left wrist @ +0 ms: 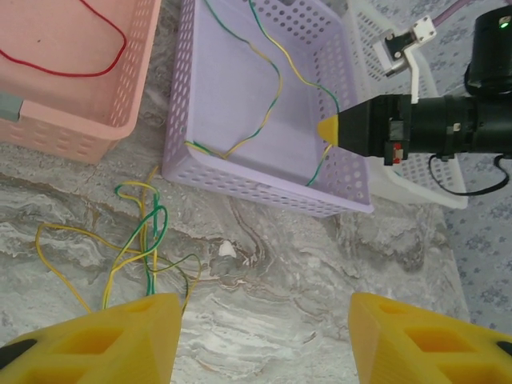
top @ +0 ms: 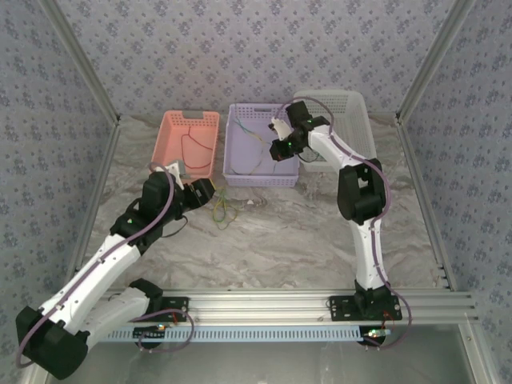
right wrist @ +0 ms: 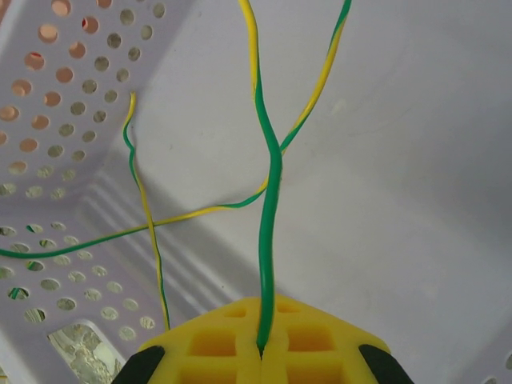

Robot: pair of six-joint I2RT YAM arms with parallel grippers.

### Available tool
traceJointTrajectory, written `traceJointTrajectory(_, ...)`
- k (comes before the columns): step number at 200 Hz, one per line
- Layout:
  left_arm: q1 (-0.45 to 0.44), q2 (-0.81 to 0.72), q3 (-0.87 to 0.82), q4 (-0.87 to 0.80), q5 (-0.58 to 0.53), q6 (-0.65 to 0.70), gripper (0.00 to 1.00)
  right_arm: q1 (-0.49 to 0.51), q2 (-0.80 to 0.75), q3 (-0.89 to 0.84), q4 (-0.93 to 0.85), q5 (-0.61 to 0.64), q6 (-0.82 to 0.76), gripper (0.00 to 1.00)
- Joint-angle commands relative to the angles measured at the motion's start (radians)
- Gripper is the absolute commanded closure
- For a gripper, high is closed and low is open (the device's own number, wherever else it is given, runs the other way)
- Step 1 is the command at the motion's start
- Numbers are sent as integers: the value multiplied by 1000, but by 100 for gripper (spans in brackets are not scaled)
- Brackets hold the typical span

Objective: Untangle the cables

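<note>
Next, my right gripper lets go of the green-and-yellow cable in the purple basket's front corner (top: pixel 286 166), the one beside the white basket.
My right gripper (right wrist: pixel 262 348) is shut on a green-and-yellow cable (right wrist: pixel 272 200) that rises from between its yellow pads over the floor of the purple basket (right wrist: pixel 400 160). From above, that gripper (top: pixel 276 149) hangs inside the purple basket (top: pixel 260 181). The held cable (left wrist: pixel 272 88) loops across the basket to the yellow tip of the right gripper (left wrist: pixel 328 130). A loose tangle of green and yellow cables (left wrist: pixel 144 240) lies on the marble table in front of the basket. My left gripper (left wrist: pixel 264 320) is open well above the table, left of the tangle (top: pixel 222 210), holding nothing.
A pink basket (left wrist: pixel 72 132) at the back left holds a red cable (left wrist: pixel 104 64). A white basket (top: pixel 352 108) stands behind the right arm. A small white scrap (left wrist: pixel 227 250) lies on the table. Metal frame posts border both sides.
</note>
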Motion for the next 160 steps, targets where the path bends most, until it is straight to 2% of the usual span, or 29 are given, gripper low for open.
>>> traceJointTrajectory(1, -3, 21, -6, 34, -15, 21, 43, 9, 61, 73, -123, 76, -47, 100)
traceJointTrajectory(160, -15, 43, -5, 29, -35, 8, 44, 45, 21, 39, -146, 241, 51, 100)
